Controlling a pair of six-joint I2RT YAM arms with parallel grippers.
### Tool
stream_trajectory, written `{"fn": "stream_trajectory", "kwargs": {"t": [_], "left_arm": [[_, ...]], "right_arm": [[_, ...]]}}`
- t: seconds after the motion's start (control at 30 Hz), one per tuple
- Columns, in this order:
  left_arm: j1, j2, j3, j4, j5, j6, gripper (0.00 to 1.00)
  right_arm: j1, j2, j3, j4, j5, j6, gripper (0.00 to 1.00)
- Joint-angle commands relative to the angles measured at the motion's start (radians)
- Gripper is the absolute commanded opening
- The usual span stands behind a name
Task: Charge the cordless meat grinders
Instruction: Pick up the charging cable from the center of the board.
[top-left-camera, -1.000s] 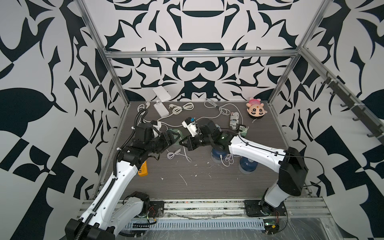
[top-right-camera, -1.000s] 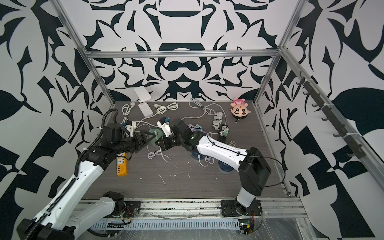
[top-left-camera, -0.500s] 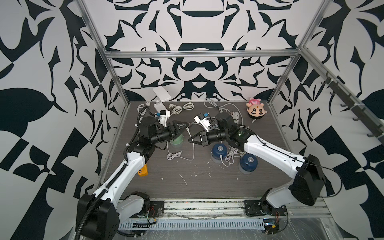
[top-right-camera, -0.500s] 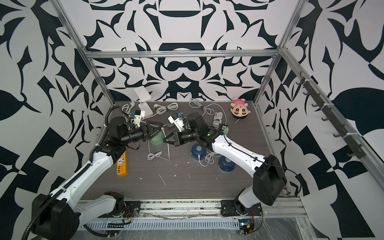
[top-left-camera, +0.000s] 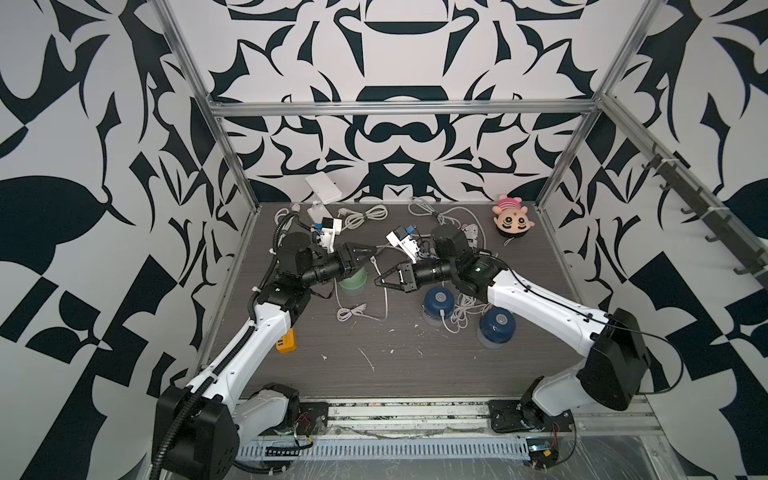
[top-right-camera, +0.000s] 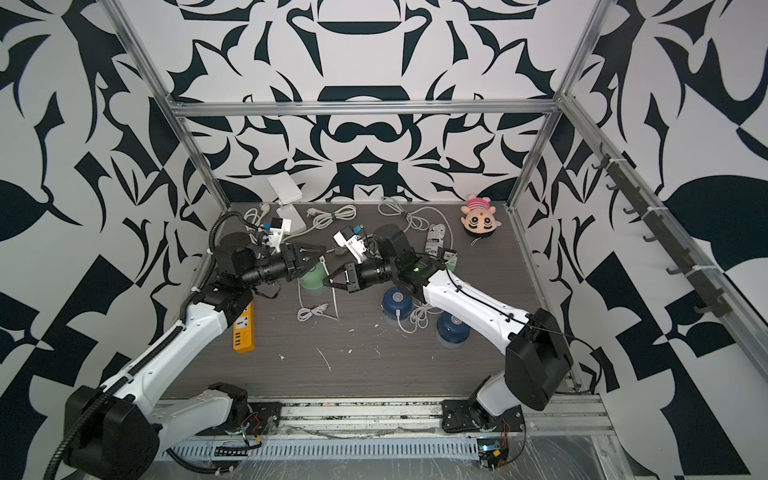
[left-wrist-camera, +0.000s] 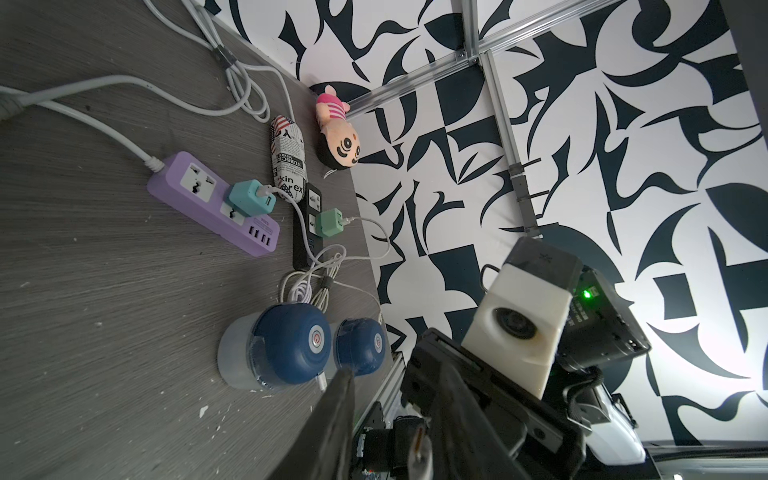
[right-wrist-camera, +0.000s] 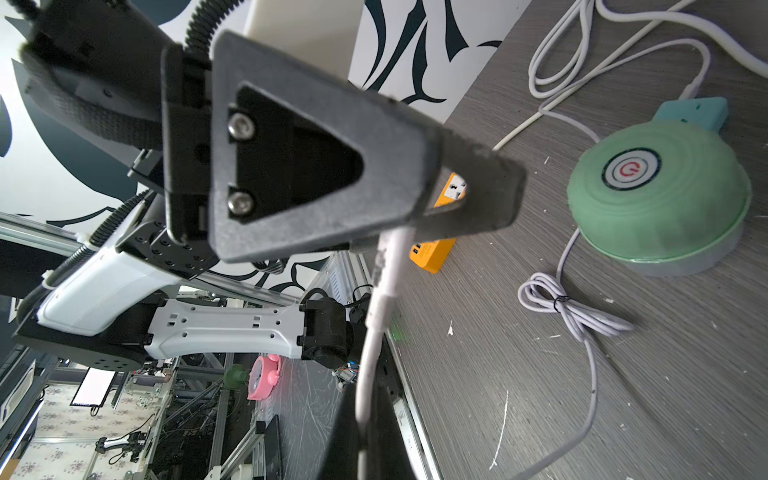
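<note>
The white cable is in my right gripper well below its plug, so while my left gripper holds the plug, my right gripper needs to take the plug's base (right-wrist-camera: 380, 302).
The mint green grinder (top-left-camera: 353, 282) (top-right-camera: 313, 276) (right-wrist-camera: 656, 195) stands left of centre. Two navy grinders (top-left-camera: 438, 301) (top-left-camera: 497, 324) (left-wrist-camera: 286, 345) stand to its right with cables plugged in. Above the table my right gripper (top-left-camera: 376, 283) (top-right-camera: 326, 284) (right-wrist-camera: 363, 399) is shut on a white cable (right-wrist-camera: 374, 316). The cable's plug end reaches up between the fingers of my left gripper (top-left-camera: 372, 250) (top-right-camera: 322, 251) (left-wrist-camera: 390, 370). In the left wrist view a gap still shows beside the plug.
A purple power strip (left-wrist-camera: 216, 203) and a black one (left-wrist-camera: 307, 224) hold teal and green adapters at the back right. An orange strip (top-right-camera: 243, 328) lies under my left arm. A pink plush (top-left-camera: 513, 220), a printed pouch (left-wrist-camera: 286, 158) and loose cables line the back.
Both arms have risen a little, still facing each other tip to tip. The left jaws have narrowed around the plug. The right gripper keeps its hold on the cable.
</note>
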Motion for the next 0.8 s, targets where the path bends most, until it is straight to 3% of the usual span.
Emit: {"fn": "stream_trajectory", "kwargs": {"t": [0.0, 0.17, 0.43, 0.6, 0.77], "left_arm": [[-0.007, -0.015, -0.010, -0.017, 0.019, 0.018, 0.33], [-0.008, -0.016, -0.008, -0.023, 0.018, 0.021, 0.25], [-0.007, -0.019, -0.008, -0.039, 0.029, 0.028, 0.00], [-0.008, -0.032, -0.010, -0.085, 0.002, 0.047, 0.00], [-0.010, -0.043, 0.012, -0.176, -0.060, 0.087, 0.00]], "right_arm": [[-0.002, 0.005, 0.011, 0.058, -0.022, 0.018, 0.00], [-0.002, 0.014, 0.017, 0.053, -0.024, 0.020, 0.00], [-0.011, 0.011, 0.015, 0.033, -0.001, 0.016, 0.02], [-0.015, -0.001, 0.065, -0.109, 0.090, -0.057, 0.36], [0.007, -0.009, 0.184, -0.351, 0.300, -0.184, 0.41]]}}
